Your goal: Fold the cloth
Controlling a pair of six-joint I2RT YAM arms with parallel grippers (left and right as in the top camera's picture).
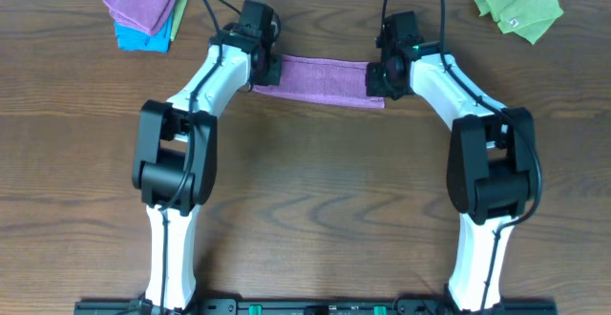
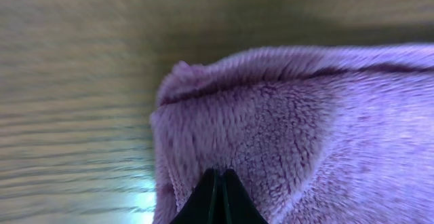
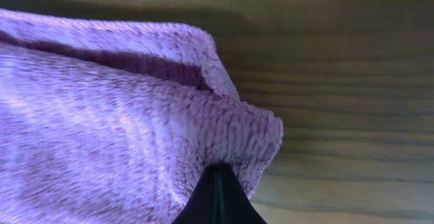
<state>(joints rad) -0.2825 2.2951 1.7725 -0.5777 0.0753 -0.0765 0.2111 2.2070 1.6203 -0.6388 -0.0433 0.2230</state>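
Observation:
The edge of the cloth's lower layer is outside my right gripper's downward pinch, so next I open it, back it off and take the purple cloth's end [image 1: 383, 103] from the side.
A purple fleece cloth [image 1: 320, 78] lies stretched as a folded strip between my two grippers at the back middle of the table. My left gripper [image 1: 260, 65] is shut on its left end. The left wrist view shows its closed jaws [image 2: 221, 176] pinching the cloth [image 2: 291, 129] near a folded corner. My right gripper [image 1: 380, 74] is shut on the right end. The right wrist view shows its closed jaws [image 3: 218, 173] gripping the cloth [image 3: 102, 122] by its corner. The cloth's edge is doubled over in both wrist views.
A stack of folded cloths, purple on green and blue [image 1: 145, 8], sits at the back left corner. A crumpled green cloth [image 1: 518, 8] lies at the back right. The wooden table [image 1: 315, 191] is bare in front of the arms.

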